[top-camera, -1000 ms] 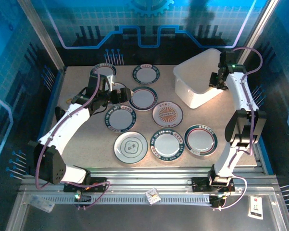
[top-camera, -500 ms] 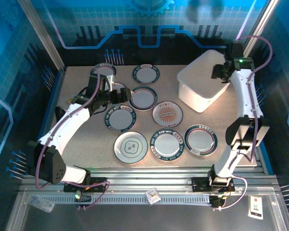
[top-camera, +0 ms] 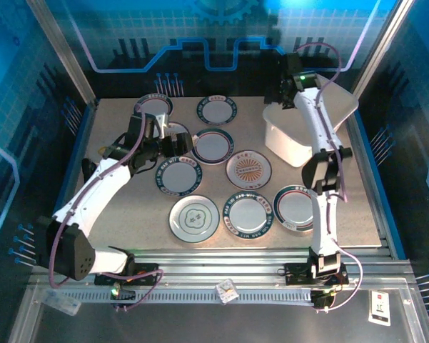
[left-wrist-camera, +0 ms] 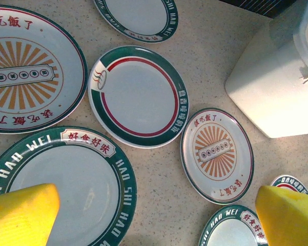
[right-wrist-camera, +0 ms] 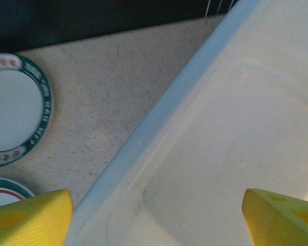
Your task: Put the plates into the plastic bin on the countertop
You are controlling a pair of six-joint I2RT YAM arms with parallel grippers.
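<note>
The plastic bin sits at a slant with its corner toward the plates, so the robot's right gripper should grab the bin's rim nearer that corner (right-wrist-camera: pixel 89 207) and turn the bin straight.
Several plates lie flat on the countertop (top-camera: pixel 128 214), among them an orange sunburst plate (top-camera: pixel 248 168) and a grey floral one (top-camera: pixel 194 218). My left gripper (top-camera: pixel 173 141) hangs open above the plates at the left; its yellow fingers (left-wrist-camera: pixel 23 215) frame a green-rimmed plate (left-wrist-camera: pixel 66 184) and bare counter, holding nothing. The white plastic bin (top-camera: pixel 293 139) stands at the back right. My right gripper (top-camera: pixel 282 93) hovers open over the bin's back left rim (right-wrist-camera: pixel 159 118), with nothing between its fingers (right-wrist-camera: pixel 31 218). The bin's pale surface (right-wrist-camera: pixel 235 143) lies under it.
A blue frame and dark back wall edge the counter. A red-ringed plate (left-wrist-camera: pixel 138 97) and a small sunburst plate (left-wrist-camera: pixel 217 154) lie between my left gripper and the bin (left-wrist-camera: pixel 276 87). Bare counter (right-wrist-camera: pixel 113 87) separates the bin from a green-rimmed plate (right-wrist-camera: pixel 15 110).
My right gripper has opened and swung from the bin's right side across to its back left. The bin has shifted and turned. My left arm has hardly moved.
</note>
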